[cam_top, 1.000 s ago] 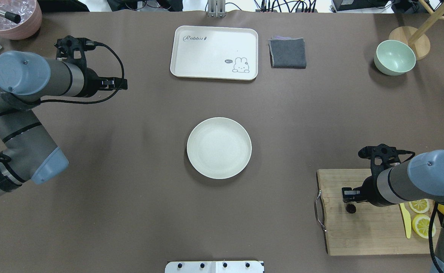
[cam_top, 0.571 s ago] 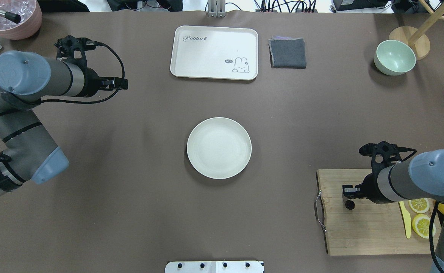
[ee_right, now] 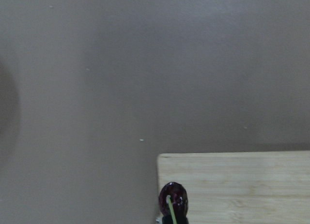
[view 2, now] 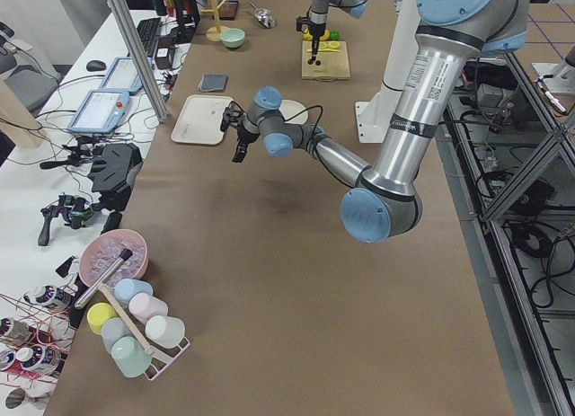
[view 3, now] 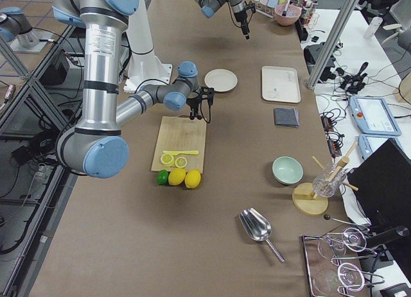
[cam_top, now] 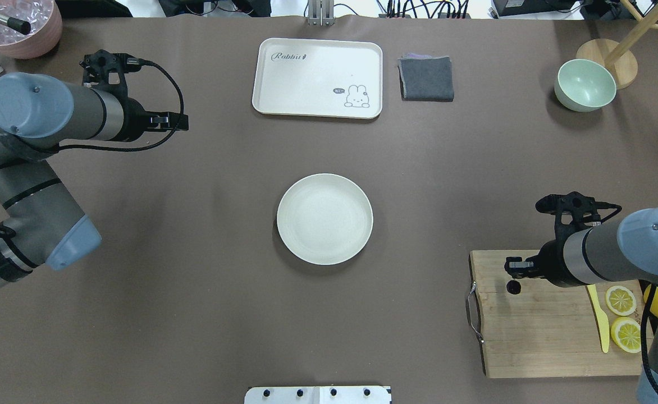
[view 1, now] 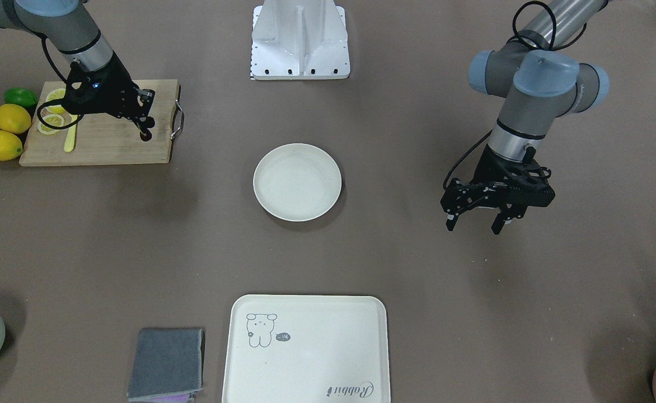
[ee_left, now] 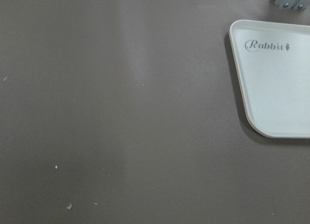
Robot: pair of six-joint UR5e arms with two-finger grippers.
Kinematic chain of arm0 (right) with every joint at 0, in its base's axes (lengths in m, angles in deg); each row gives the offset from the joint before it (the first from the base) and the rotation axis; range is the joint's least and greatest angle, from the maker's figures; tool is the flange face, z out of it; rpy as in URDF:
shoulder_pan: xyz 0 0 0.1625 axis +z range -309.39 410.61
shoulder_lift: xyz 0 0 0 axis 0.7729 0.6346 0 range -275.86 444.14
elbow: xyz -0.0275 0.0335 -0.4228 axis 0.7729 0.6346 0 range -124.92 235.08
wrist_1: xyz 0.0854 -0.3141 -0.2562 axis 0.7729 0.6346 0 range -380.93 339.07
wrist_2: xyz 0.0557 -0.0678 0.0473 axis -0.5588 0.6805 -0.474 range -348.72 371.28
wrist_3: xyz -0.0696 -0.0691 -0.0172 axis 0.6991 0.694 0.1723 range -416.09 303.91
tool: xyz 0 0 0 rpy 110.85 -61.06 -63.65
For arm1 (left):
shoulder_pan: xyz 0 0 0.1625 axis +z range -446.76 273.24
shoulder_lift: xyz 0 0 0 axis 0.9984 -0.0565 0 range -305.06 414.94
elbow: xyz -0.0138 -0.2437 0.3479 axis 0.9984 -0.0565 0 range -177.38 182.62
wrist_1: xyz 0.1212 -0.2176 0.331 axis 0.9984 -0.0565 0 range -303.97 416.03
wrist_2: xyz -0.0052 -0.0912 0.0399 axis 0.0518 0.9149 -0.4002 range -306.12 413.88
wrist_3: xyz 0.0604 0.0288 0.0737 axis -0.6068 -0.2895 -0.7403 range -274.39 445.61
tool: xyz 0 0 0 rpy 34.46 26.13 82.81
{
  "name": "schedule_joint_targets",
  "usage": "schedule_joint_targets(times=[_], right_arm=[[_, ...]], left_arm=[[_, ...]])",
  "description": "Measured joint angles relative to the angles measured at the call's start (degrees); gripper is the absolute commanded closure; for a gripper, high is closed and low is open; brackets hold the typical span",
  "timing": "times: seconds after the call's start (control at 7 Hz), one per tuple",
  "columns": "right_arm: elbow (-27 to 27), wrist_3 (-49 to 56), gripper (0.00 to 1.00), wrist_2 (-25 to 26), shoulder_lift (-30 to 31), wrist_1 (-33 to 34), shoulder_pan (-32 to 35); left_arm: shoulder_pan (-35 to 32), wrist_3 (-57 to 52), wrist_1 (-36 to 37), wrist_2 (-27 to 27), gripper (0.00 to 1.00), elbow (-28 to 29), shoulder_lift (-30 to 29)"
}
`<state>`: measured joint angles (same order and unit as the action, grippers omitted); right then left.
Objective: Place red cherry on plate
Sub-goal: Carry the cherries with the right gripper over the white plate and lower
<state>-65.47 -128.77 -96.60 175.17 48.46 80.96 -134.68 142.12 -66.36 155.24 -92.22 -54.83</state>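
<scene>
Next, my right gripper lets go of the red cherry on the middle of the round cream plate (view 1: 296,187). The cherry now hangs over the cutting board's end.
The red cherry (cam_top: 513,287) is small and nearly black, and it hangs just under my right gripper (cam_top: 514,270), which is shut on its thin green stem. It is over the left end of the wooden cutting board (cam_top: 537,336). The right wrist view shows the red cherry (ee_right: 173,199) at the bottom edge, above the board's corner. The round cream plate (cam_top: 324,219) lies bare at the table's centre, well to the left of the cherry. My left gripper (view 1: 473,221) hovers open over bare table at the far left, holding nothing.
Two lemon slices (cam_top: 621,300) and a yellow knife (cam_top: 601,325) lie on the board's right end. Whole lemons (view 1: 3,131) sit beside it. At the back are a rabbit tray (cam_top: 318,78), a grey cloth (cam_top: 426,78) and a pale green bowl (cam_top: 584,84).
My right gripper has moved toward the far edge of the cutting board, carrying the cherry with it. The left arm has hardly moved.
</scene>
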Motion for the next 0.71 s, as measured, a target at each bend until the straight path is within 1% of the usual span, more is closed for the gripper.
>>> schedule_joint_targets(times=[0.14, 0.29, 0.43, 0.57, 0.71], right_arm=[[1.47, 0.0, 1.0, 0.3, -7.64, 5.93, -0.09], [4.26, -0.03, 1.0, 0.7, -17.25, 13.25, -0.22], [8.21, -0.03, 1.0, 1.25, -25.24, 17.47, -0.4], [13.59, 0.09, 1.0, 2.28, -31.91, 19.1, -0.63], [19.62, 0.22, 1.0, 3.5, -37.29, 18.99, -0.97]], left_arm=[[-1.89, -1.95, -0.02, 1.58, 0.02, 1.12, 0.61], [-3.82, -2.76, -0.03, 3.97, 0.02, 2.85, 0.99], [-5.36, -3.03, -0.04, 5.53, 0.02, 4.39, 1.24], [-6.46, -3.12, -0.04, 6.52, 0.02, 5.6, 1.35], [-7.11, -3.17, -0.04, 7.26, 0.02, 6.42, 1.38]])
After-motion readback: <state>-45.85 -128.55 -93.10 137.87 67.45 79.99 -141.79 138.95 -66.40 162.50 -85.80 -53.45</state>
